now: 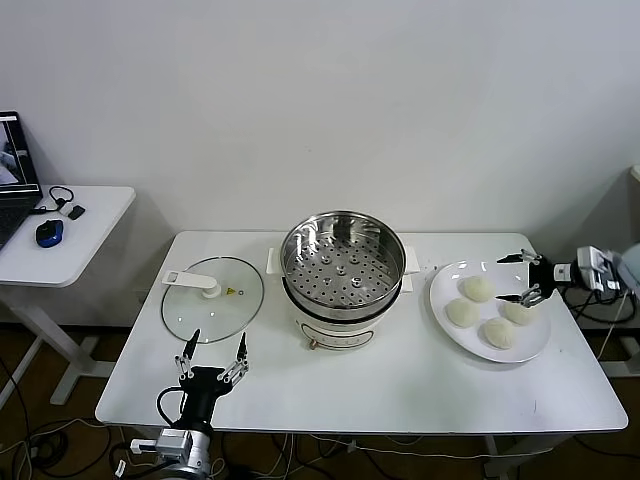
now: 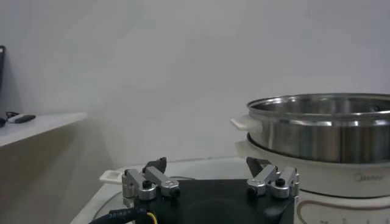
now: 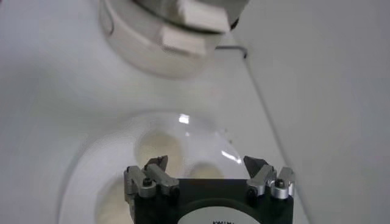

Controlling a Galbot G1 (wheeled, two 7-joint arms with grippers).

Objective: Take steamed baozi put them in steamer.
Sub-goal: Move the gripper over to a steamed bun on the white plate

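Note:
A baozi lies nearest the white wall on the round white plate. My right gripper should next close on the sides of the baozi (image 1: 478,289) (image 3: 206,171) there.
The steamer (image 1: 343,262) is a shiny steel basket with a perforated floor on a white cooker base, mid-table, with nothing in it. Several cream-white steamed baozi (image 1: 478,288) lie on a round white plate (image 1: 445,285) to its right. My right gripper (image 1: 502,279) hangs open just over the plate's far right side, jaws spread above the buns and touching none. In the right wrist view the right gripper (image 3: 206,161) has baozi (image 3: 159,148) below and ahead of it. My left gripper (image 1: 219,336) waits open near the table's front left edge, with nothing in it, facing the back wall.
A flat glass lid (image 1: 212,298) with a white handle lies left of the steamer, just beyond the left gripper. A small side table (image 1: 90,215) at far left carries a laptop and a blue mouse (image 1: 49,232). A white wall stands close behind.

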